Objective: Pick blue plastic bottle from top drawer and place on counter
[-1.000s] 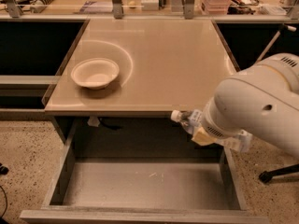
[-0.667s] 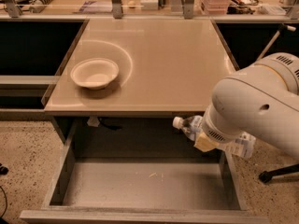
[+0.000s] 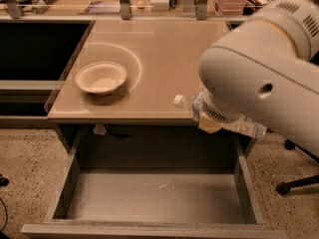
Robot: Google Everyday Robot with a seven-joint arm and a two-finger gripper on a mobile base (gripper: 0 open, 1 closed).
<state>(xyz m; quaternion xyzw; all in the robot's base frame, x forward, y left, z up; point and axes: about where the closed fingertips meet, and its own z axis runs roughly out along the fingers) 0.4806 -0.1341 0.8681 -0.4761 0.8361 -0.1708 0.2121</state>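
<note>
Next, my gripper puts the blue plastic bottle, now level in the air, down on the counter [image 3: 235,86] near the chair-side edge, across from the white bowl.
The blue plastic bottle [image 3: 184,102] lies level in the air, its white cap pointing left over the front edge of the counter [image 3: 164,54]. Most of its body is hidden behind my white arm; a bit of pale label [image 3: 249,128] shows on the right. My gripper [image 3: 212,119] is under the arm's wrist, shut on the bottle's middle, just above the counter's front right part. The top drawer [image 3: 75,183] is pulled open below, and its grey floor is bare.
A white bowl [image 3: 101,77] sits on the counter's left part. Dark recessed shelves [image 3: 35,49] lie to the left. Clutter and metal posts [image 3: 124,1] line the far edge. A chair base [image 3: 294,183] stands on the floor at the right.
My arm has lifted the bottle from over the open drawer up and away from me, to the counter's front edge. The bowl and drawer have not moved.
</note>
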